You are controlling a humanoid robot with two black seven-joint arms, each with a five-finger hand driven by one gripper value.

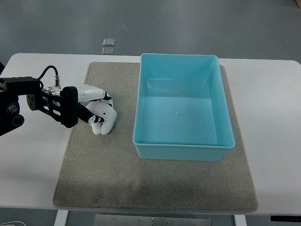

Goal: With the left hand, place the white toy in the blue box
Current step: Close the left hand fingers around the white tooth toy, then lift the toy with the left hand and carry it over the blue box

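Next, my left gripper releases the white toy on the bottom of the blue box, toward the box's side (168,100) nearest the arm.
The white toy (105,121) is a small rounded lump lying on the grey mat (155,179), left of the blue box (181,110). My left hand (95,107) reaches in from the left edge on a black forearm. Its black-and-white fingers (93,92) curl over and around the toy. The toy's lower end still touches the mat. The box is open-topped and light blue, with nothing inside. Its near left corner is a short gap to the right of the toy. The right arm does not show.
The mat lies on a white table (273,122). A black cable (47,71) loops above the left wrist. Two small grey squares (108,45) sit on the floor beyond the table's far edge.
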